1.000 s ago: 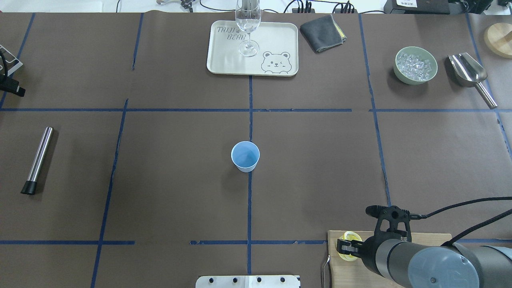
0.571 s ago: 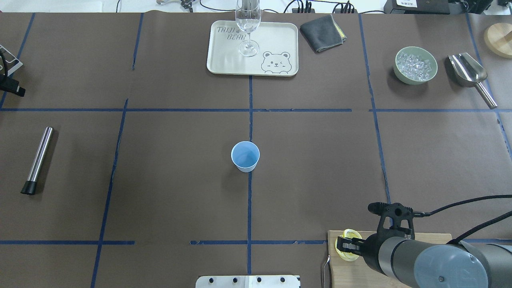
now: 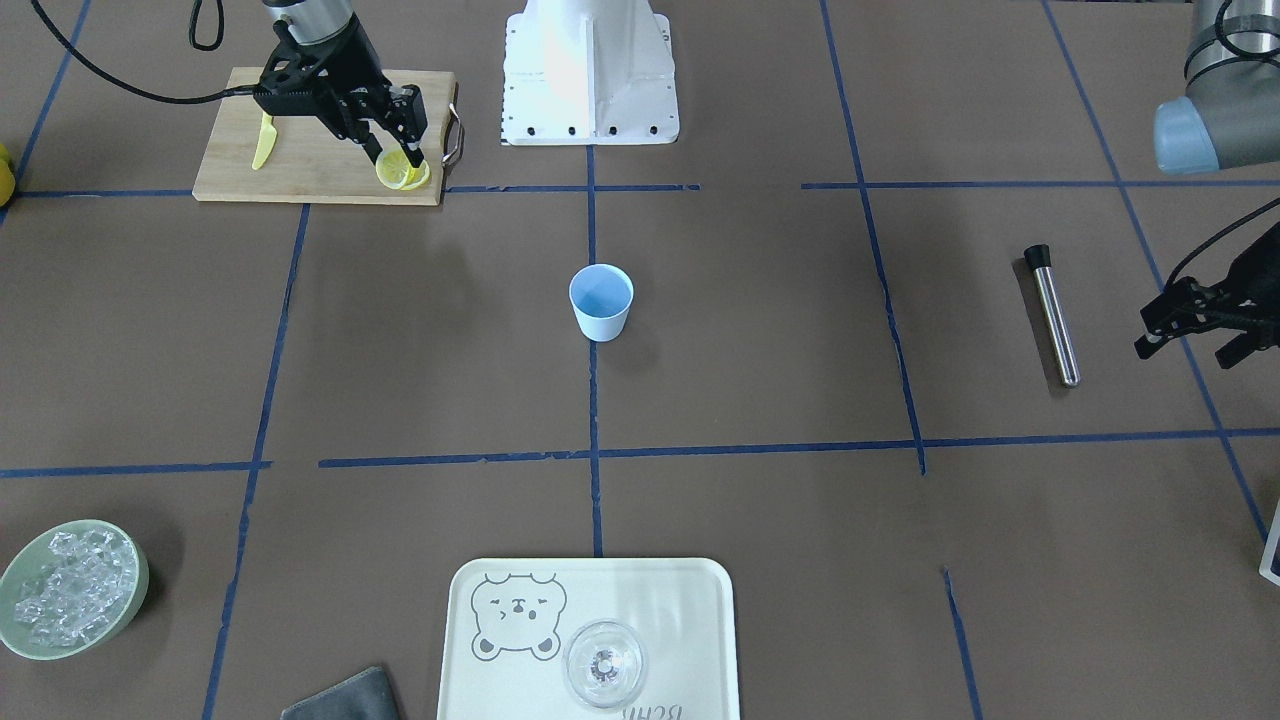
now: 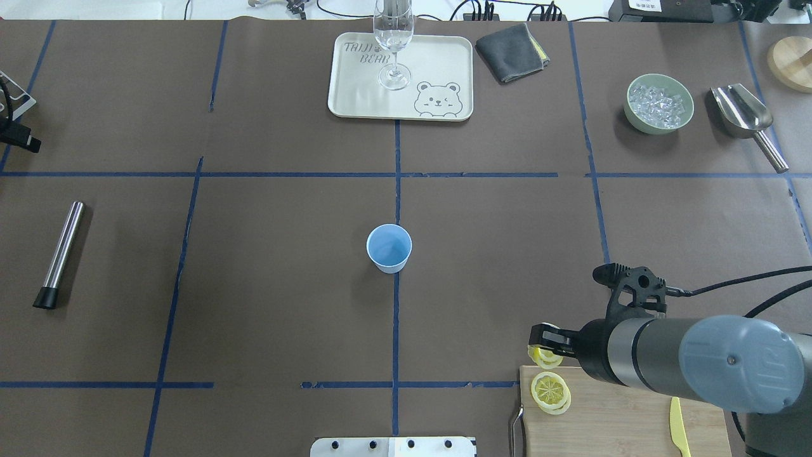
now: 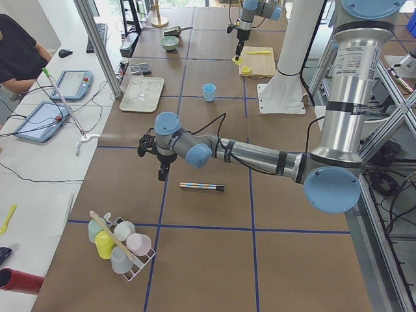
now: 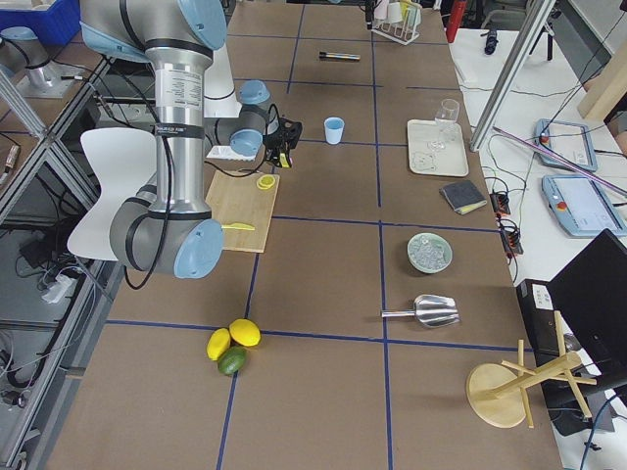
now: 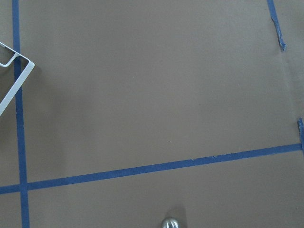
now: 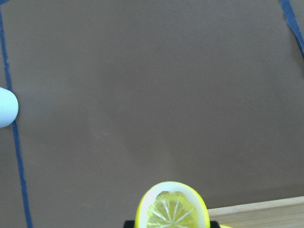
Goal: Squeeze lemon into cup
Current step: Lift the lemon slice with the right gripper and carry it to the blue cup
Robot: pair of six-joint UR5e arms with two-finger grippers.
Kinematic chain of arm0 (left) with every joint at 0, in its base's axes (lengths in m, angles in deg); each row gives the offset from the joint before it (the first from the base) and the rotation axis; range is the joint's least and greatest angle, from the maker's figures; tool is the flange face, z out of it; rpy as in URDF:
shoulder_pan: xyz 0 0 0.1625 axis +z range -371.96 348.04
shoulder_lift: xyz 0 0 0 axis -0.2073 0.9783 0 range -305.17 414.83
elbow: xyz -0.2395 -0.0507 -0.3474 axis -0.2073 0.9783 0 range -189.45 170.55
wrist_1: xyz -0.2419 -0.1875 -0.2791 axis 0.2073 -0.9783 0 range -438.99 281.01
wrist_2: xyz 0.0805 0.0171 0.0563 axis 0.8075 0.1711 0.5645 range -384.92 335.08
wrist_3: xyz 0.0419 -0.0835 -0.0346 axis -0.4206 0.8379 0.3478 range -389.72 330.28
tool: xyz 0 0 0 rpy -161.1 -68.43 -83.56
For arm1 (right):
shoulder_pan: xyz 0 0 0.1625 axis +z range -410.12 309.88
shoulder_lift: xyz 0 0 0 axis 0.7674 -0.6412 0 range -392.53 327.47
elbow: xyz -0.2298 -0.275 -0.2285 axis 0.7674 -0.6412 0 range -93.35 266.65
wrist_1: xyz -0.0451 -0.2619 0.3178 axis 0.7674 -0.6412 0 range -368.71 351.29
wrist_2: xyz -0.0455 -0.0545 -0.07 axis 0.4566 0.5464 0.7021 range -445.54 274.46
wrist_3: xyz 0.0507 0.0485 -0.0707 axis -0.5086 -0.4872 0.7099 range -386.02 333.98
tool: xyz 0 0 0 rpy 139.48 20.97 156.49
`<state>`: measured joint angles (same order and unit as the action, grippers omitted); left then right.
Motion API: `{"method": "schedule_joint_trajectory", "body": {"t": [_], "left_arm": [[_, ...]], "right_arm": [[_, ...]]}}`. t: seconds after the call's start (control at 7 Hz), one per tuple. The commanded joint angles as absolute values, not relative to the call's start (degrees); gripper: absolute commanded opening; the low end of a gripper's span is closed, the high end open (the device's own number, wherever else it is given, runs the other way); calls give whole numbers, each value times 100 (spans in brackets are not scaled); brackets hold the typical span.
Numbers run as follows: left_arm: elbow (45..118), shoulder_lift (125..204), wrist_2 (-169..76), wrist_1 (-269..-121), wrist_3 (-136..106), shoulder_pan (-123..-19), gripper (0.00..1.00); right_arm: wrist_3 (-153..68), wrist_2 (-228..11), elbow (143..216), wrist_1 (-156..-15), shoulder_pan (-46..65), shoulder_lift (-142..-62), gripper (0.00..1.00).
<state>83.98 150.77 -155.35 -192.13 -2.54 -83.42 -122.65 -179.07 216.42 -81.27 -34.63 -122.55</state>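
I need to let go of the lemon, now held above the cutting board, with my right gripper above the light blue cup (image 3: pixel 602 311) (image 8: pixel 4 108) that stands on the blue tape line.
My right gripper (image 4: pixel 544 346) is shut on the lemon (image 4: pixel 547 359), a small cut yellow piece, and holds it above the far edge of the wooden cutting board (image 4: pixel 622 419). In the right wrist view the lemon (image 8: pixel 173 210) shows its pale segmented cut face between the fingers. The light blue cup (image 4: pixel 389 247) stands upright at the table's middle, well to the left of and beyond the gripper, and shows at the left edge of the right wrist view (image 8: pixel 5 108). My left gripper (image 3: pixel 1190 335) hangs open and empty at the table's left end.
A second cut lemon piece (image 4: pixel 550 391) and a yellow plastic knife (image 4: pixel 679 425) lie on the board. A metal rod (image 4: pixel 60 254) lies left. At the back are a tray (image 4: pixel 355 95) with a stemmed glass (image 4: pixel 393 38), a grey cloth (image 4: pixel 510 51), an ice bowl (image 4: pixel 658 103) and a scoop (image 4: pixel 745 117).
My right gripper has lifted the lemon off the board and moved it away from the robot's base. A second lemon piece now shows on the board. The left arm has not moved.
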Motion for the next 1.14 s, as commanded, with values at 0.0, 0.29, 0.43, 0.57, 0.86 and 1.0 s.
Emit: {"method": "schedule_joint_trajectory", "body": {"t": [0.0, 0.29, 0.43, 0.57, 0.86, 1.0], "left_arm": [[8389, 15080, -15535, -19219, -256, -8342, 100], [8328, 15080, -15535, -19219, -265, -8342, 100], [8319, 15080, -15535, -19219, -274, -8342, 100], [8310, 15080, -15535, -19219, -274, -8342, 100], [8310, 15080, -15535, -19219, -274, -8342, 100], [8319, 15080, -15535, -19219, -274, -8342, 100]], "right_arm": [[-12253, -18098, 21541, -8925, -3193, -11249, 57], [-12226, -18029, 20869, -10227, -3070, -9502, 56], [-12226, -18019, 20524, -10275, -3009, -9058, 56], [-12200, -17976, 20295, -10249, -2947, -8923, 55], [-12165, -17879, 19733, -10240, -2798, -8379, 55], [-12191, -17870, 19452, -10223, -2797, -8194, 56]]}}
